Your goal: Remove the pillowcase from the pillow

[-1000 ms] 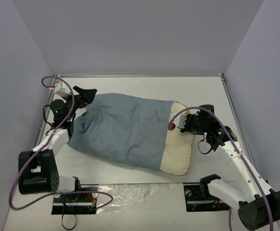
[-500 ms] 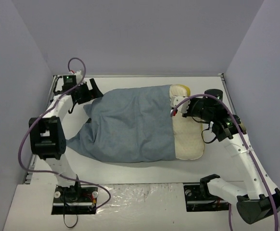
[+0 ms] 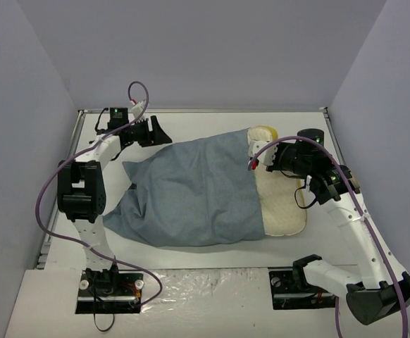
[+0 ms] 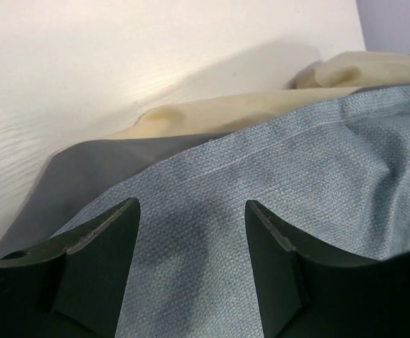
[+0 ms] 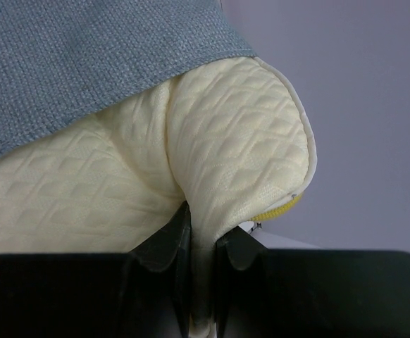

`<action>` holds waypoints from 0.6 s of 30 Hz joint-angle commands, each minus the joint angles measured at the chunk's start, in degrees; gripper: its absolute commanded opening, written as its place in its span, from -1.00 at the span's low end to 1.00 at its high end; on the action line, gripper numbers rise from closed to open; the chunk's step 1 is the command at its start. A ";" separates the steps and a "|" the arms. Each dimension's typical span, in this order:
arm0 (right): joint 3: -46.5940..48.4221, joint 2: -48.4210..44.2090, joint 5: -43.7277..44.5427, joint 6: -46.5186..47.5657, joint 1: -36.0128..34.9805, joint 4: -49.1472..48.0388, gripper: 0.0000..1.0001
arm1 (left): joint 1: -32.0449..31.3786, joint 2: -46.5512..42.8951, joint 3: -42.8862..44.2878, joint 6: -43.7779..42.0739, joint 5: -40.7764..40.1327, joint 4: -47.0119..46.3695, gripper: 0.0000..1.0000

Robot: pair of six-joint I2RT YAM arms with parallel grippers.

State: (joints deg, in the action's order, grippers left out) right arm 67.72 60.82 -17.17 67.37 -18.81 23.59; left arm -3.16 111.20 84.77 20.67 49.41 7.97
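Observation:
The pillowcase's empty end is loose while the right gripper holds the pillow, so next the left gripper pinches the pillowcase's far edge [image 4: 185, 165] before both pull apart.
The blue-grey pillowcase [image 3: 191, 190] lies across the middle of the white table and covers most of the pillow. The cream pillow [image 3: 284, 208] sticks out of its right end, with a yellow edge seam [image 5: 279, 209] showing in the right wrist view. My right gripper [image 3: 265, 156] is shut on a pinched fold of the pillow's quilted cover [image 5: 240, 141] near its far right corner, beside the pillowcase hem [image 5: 106, 63]. My left gripper [image 3: 156, 132] is at the pillowcase's far edge, well right of its far left corner. Its fingers [image 4: 96, 260] stand partly open over the blue-grey cloth [image 4: 261, 169].
Grey-lilac walls close in the table on the left, back and right. The table's far edge [image 3: 205, 111] is just behind the left gripper. Purple cables loop off both arms [image 3: 46, 204]. The arm bases [image 3: 110, 285] stand on the near edge.
My left gripper has swung from the left edge toward the far side and right. The pillowcase's near right corner has shifted right, along with the pillow. My right gripper keeps its hold.

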 commanded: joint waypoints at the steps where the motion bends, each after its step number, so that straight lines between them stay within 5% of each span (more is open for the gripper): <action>1: 3.55 -0.44 -0.50 -0.05 -0.18 -4.17 -1.00 | 0.35 2.79 1.28 0.78 10.62 -3.13 0.18; 4: 3.91 -0.35 -0.06 -1.10 0.00 -4.96 -1.00 | 0.43 2.54 -0.57 -0.01 11.85 -3.57 0.05; 6: 3.99 -0.35 0.12 -1.80 0.26 -5.31 -1.00 | 0.52 2.45 -0.40 0.08 13.17 -3.40 -0.23; 8: 4.26 -0.44 0.03 -2.25 0.61 -5.49 -1.00 | 0.52 2.18 0.21 0.16 13.43 -2.96 -0.25; 12: 4.43 -0.52 -0.85 -3.48 0.97 -5.49 -1.00 | 0.26 0.43 -0.13 -1.76 13.60 -2.43 0.49; 15: 4.26 -0.61 -1.37 -3.92 1.05 -5.58 -1.00 | -0.53 0.33 -0.14 -2.56 15.01 -1.91 0.53; 18: 4.00 -0.79 -1.64 -4.36 1.05 -5.49 -1.00 | -1.67 1.21 0.65 -4.66 15.28 1.25 0.35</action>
State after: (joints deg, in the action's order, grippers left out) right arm 68.60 60.82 -17.43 63.42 -18.02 23.62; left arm -3.33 114.74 83.68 19.49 61.63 6.68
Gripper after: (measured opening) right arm 0.085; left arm 0.699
